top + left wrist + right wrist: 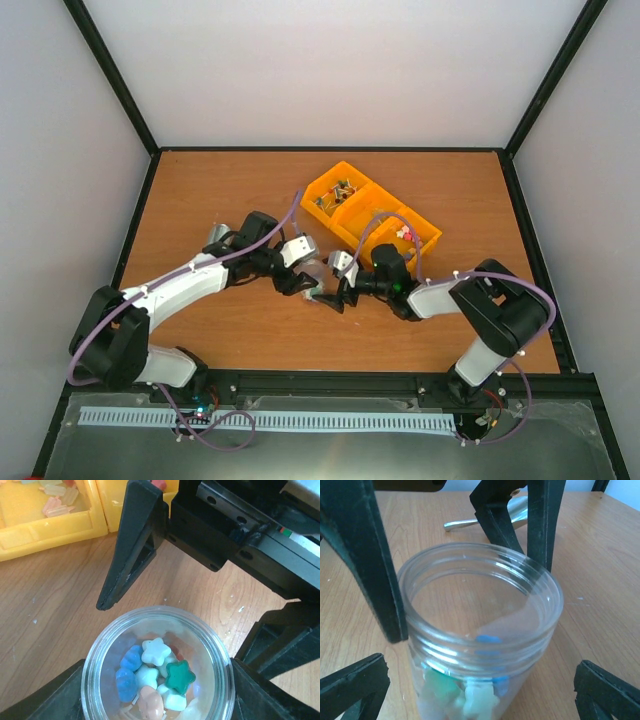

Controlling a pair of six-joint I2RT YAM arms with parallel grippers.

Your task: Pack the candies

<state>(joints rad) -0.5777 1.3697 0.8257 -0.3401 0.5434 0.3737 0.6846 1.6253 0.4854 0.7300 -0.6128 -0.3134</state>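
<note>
My right gripper's open fingers are short of the jar's rim, which is between my left gripper's fingers, so my right gripper should move in and close on the lower body [462, 692].
A clear jar [158, 630] is held up above the wooden table with several candies [155, 675] at its bottom: blue, white, green and pink pieces. My left gripper [157, 692] is shut on the jar, one finger against each side. My right gripper [481, 685] is open, its two fingertips [355, 682] wide apart on either side of the jar [480, 610] with a gap to the glass. In the top view both grippers meet at the jar [316, 272] in the middle of the table, left gripper [303, 283] and right gripper [336, 295]. More candies [405, 232] lie in a yellow bin.
The yellow bin [372, 212] with three compartments stands behind the grippers; its far compartment holds small dark metallic items [343, 188]. A silver scoop [216, 236] lies to the left, behind the left arm. White walls enclose the table.
</note>
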